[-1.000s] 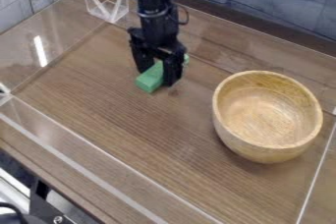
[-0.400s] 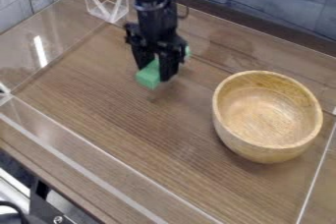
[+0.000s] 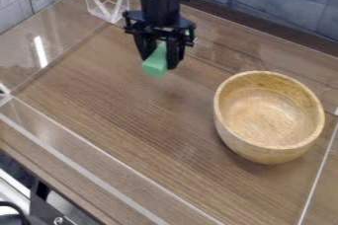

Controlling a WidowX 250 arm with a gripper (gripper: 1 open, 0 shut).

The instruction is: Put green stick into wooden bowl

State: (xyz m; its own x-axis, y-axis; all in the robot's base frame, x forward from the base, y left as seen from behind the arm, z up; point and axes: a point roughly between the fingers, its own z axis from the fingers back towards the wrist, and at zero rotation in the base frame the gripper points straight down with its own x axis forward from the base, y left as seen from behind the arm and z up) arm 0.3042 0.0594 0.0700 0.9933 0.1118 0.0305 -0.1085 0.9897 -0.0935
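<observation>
Next, I let go of the green stick with my gripper inside the wooden bowl (image 3: 239, 96), near the rim facing the clear wire-like stand. The stick still hangs above the wooden table.
The green stick (image 3: 157, 63) hangs above the wooden table, pinched between the black fingers of my gripper (image 3: 158, 55), which is shut on it. A faint shadow lies on the table just beneath. The wooden bowl (image 3: 270, 114), round, light tan and with nothing in it, stands at the right, well apart from the gripper and lower in the view.
A clear plastic wall (image 3: 53, 140) rims the table along the left and front edges. A clear wire-like stand (image 3: 106, 9) sits at the back left behind the arm. The dark wood tabletop (image 3: 132, 120) stretches between the gripper and the front edge.
The gripper closed on the green stick and lifted it off the table, rising slightly up and back. The bowl has not moved.
</observation>
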